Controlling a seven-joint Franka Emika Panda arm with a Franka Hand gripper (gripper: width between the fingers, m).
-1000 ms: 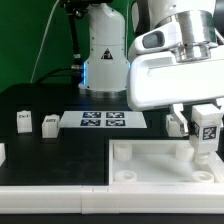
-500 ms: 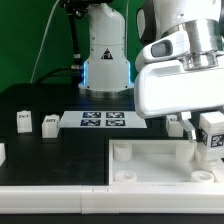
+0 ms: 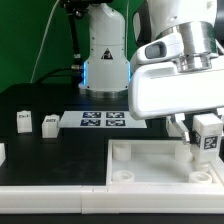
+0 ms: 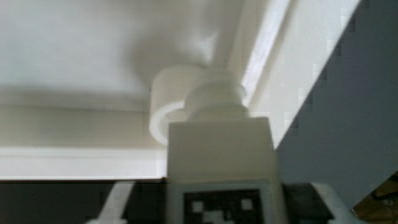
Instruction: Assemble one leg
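Observation:
The leg, now held upright over the far corner, will be let go of by my gripper, upright in the round corner socket (image 3: 203, 177) (image 4: 185, 90) just below it, on the white tray-like piece.
My gripper (image 3: 205, 128) is shut on the leg (image 3: 208, 138), a small white block with a black-and-white tag. It holds the leg upright over the near corner, at the exterior view's right, of the large white tray-like piece (image 3: 150, 166). In the wrist view the leg (image 4: 222, 160) sits between my fingers (image 4: 118, 205). Its far end meets the round corner socket (image 4: 183, 95) of the tray-like piece (image 4: 89, 50). Whether the end is seated in the socket I cannot tell.
Two more legs (image 3: 24, 120) (image 3: 49, 124) stand on the black table at the exterior view's left, and a third (image 3: 2, 152) shows at the left edge. The marker board (image 3: 103, 121) lies behind the tray-like piece. The arm's base (image 3: 103, 50) stands at the back.
My hand has shifted slightly down. The leg stays in the gripper at the corner socket.

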